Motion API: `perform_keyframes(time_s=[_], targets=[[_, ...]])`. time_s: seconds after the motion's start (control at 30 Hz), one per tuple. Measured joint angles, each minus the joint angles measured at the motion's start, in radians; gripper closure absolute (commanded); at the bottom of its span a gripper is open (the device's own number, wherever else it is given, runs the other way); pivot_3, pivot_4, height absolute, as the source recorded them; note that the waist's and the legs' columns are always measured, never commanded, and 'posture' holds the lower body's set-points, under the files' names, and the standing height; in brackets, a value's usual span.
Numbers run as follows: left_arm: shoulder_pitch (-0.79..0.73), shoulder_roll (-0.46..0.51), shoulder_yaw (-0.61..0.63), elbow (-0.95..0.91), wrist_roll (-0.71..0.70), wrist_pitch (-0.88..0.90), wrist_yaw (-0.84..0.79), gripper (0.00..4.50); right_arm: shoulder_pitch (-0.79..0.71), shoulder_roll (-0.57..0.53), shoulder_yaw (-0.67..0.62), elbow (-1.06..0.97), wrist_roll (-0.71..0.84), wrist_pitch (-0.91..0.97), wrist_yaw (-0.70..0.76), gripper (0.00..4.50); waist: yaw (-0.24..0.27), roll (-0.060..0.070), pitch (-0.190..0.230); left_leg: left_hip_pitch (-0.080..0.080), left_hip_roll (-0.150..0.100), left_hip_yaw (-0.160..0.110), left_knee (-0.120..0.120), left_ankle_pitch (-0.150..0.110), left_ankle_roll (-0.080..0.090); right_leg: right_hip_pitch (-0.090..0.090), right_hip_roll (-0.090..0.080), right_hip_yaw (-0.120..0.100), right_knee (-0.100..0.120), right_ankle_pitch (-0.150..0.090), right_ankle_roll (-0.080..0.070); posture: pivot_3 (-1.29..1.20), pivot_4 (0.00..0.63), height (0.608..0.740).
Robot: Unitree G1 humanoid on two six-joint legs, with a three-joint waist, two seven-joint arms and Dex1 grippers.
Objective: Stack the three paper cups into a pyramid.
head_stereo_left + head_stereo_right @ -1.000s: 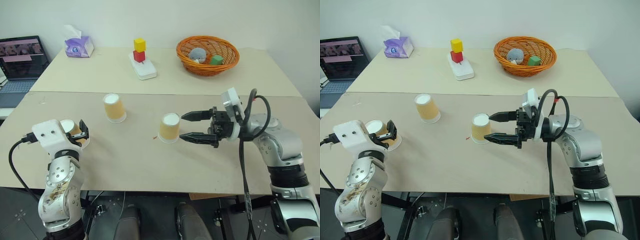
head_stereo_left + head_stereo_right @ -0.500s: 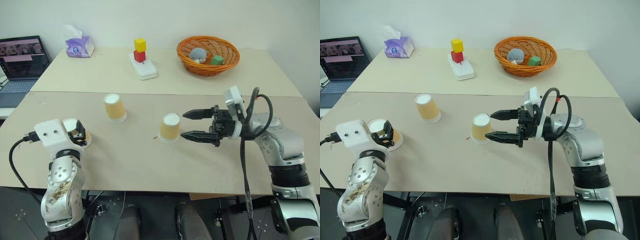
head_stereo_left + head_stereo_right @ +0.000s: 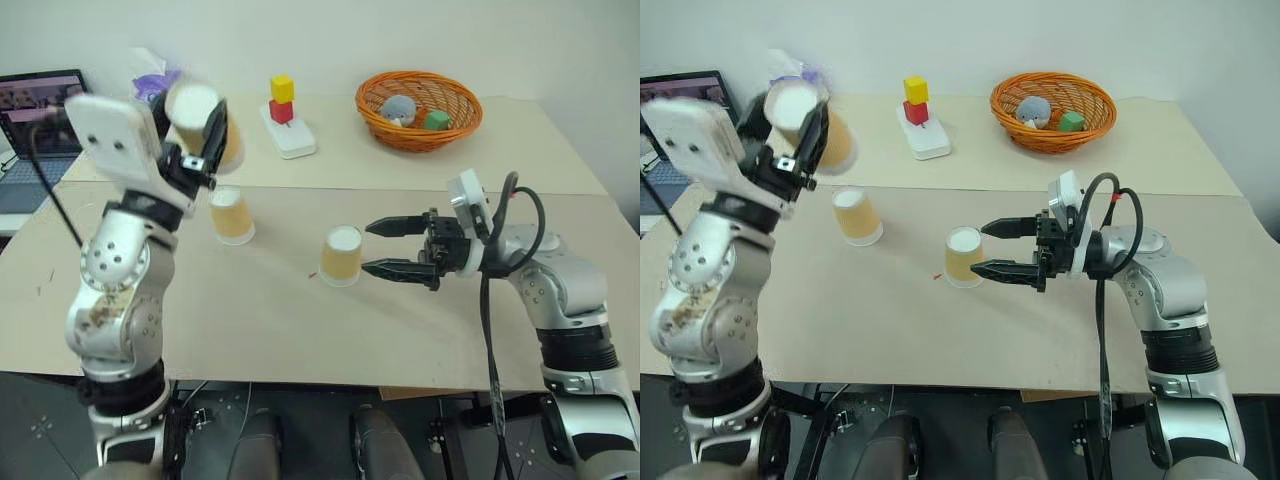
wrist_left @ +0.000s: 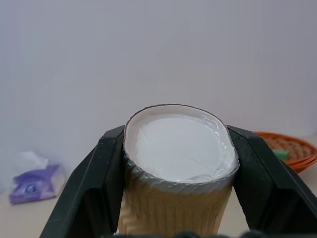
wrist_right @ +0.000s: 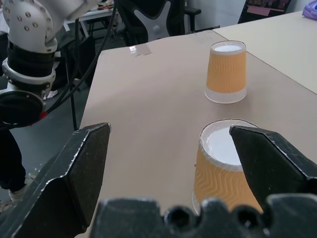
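Observation:
My left gripper is to release its paper cup between the standing cups [image 3: 297, 277], where it will sit snug beside the one near the middle of the table.
My left gripper [image 3: 197, 135] is shut on one paper cup [image 3: 194, 104] and holds it tilted, high above the near table's left side; its black fingers [image 4: 96, 176] clamp the cup's ribbed tan sides [image 4: 173, 208]. A second cup [image 3: 231, 215] stands upside down on the table just below it. The third cup [image 3: 341, 255] stands upside down near the table's middle. My right gripper [image 3: 366, 247] is open, level, pointing left, its tips just right of that cup with a small gap. The right wrist view has both standing cups, the near one [image 5: 225, 168] and the far one [image 5: 227, 72].
On the far table sit an orange wicker basket [image 3: 372, 112] with toys, a white block [image 3: 290, 135] bearing a red and a yellow cube, and a purple tissue box [image 3: 148, 85] partly behind my left arm. A laptop [image 3: 35, 110] stands at the far left.
My left gripper closed on the cup at the table's left edge and lifted it up and to the right. The right arm and the other two cups kept still.

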Motion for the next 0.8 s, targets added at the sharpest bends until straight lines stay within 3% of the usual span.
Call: perform_keyframes(time_s=[0.2,0.43,0.8], targets=[[0.074,0.105,-0.042,0.11,-0.089,0.042,-0.2,1.88,0.025,-0.003,-0.005,-0.018,0.0,0.0,-0.021,0.0,-0.004,0.0,0.0,0.001,0.0,0.0,-0.001,0.001,-0.002,0.0,0.001,0.0,0.0,0.0,0.0,0.0,0.15,0.658],[0.159,0.219,-0.095,0.287,-0.029,-0.027,-0.368,1.88,0.074,-0.033,-0.034,-0.074,0.016,0.006,-0.041,0.0,0.005,0.0,0.001,0.0,0.0,0.001,-0.001,0.002,-0.002,-0.001,0.001,0.0,-0.001,-0.001,0.001,0.0,0.15,0.658],[0.156,0.18,-0.121,0.346,-0.082,-0.041,-0.47,1.88,0.179,-0.101,-0.062,-0.181,0.073,0.039,-0.065,0.0,0.001,0.0,0.001,0.0,0.0,0.0,-0.001,0.002,-0.002,0.0,0.0,0.0,-0.001,-0.001,0.001,0.0,0.15,0.658]])
